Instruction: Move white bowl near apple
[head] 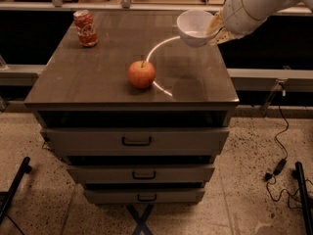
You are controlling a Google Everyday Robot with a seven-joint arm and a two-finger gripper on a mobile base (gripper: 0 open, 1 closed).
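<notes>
I will let go of the white bowl next to the apple, away from the red soda can (178,80).
The white bowl (195,27) hangs in the air over the far right part of the dark cabinet top (98,77), tilted slightly. My gripper (215,30) comes in from the right on the white arm and is shut on the bowl's right rim. The red-orange apple (142,74) stands on the top near the middle front, to the lower left of the bowl and well apart from it.
A red soda can (85,28) stands at the far left of the top. The cabinet has three drawers (137,141) below. A shelf with objects runs behind. Cables (279,165) and stand legs lie on the floor to the right.
</notes>
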